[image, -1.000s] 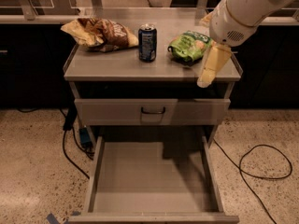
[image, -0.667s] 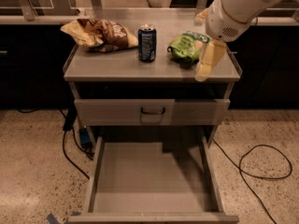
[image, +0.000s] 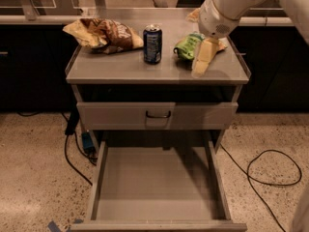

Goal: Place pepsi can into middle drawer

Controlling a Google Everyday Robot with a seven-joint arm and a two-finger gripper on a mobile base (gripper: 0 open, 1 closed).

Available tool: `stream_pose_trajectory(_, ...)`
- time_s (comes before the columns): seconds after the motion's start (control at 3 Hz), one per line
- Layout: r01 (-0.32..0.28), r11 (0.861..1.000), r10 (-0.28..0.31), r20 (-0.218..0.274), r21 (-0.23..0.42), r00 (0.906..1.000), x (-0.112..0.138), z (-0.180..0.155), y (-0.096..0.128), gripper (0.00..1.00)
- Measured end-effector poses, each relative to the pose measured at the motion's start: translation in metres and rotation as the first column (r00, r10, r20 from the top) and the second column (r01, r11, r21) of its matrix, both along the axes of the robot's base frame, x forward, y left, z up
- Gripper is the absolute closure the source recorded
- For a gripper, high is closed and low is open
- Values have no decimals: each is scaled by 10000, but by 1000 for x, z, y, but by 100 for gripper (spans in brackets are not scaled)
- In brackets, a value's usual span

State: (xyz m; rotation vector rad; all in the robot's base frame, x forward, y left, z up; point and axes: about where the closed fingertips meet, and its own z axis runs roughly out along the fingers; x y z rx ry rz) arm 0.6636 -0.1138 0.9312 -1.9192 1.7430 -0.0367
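Next, I close my gripper on the upper half of the pepsi can point(image: 152, 36), which stands between the brown and green chip bags.
The pepsi can point(image: 152, 44), dark blue with a silver top, stands upright on the cabinet top point(image: 120, 69), between two chip bags. The middle drawer point(image: 157, 182) is pulled out below, a wide grey bed with low side walls and nothing in it. My gripper point(image: 201, 62) hangs from the white arm over the right part of the cabinet top, to the right of the can and apart from it, beside the green bag. It holds nothing that I can see.
A brown chip bag point(image: 104, 34) lies at the left of the top, a green chip bag point(image: 188, 45) at the right. A shut drawer front with a small black handle point(image: 158, 114) sits above the open drawer. Black cables point(image: 273, 170) lie on the speckled floor.
My gripper has moved left and slightly back across the cabinet top, closer to the can. The can, bags and drawer have not moved.
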Motion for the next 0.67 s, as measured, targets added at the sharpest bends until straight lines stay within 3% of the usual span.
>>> stream_pose_trajectory(0.67, -956, 9945, 964, -176, 430, 9952, 35, -16, 30, 0)
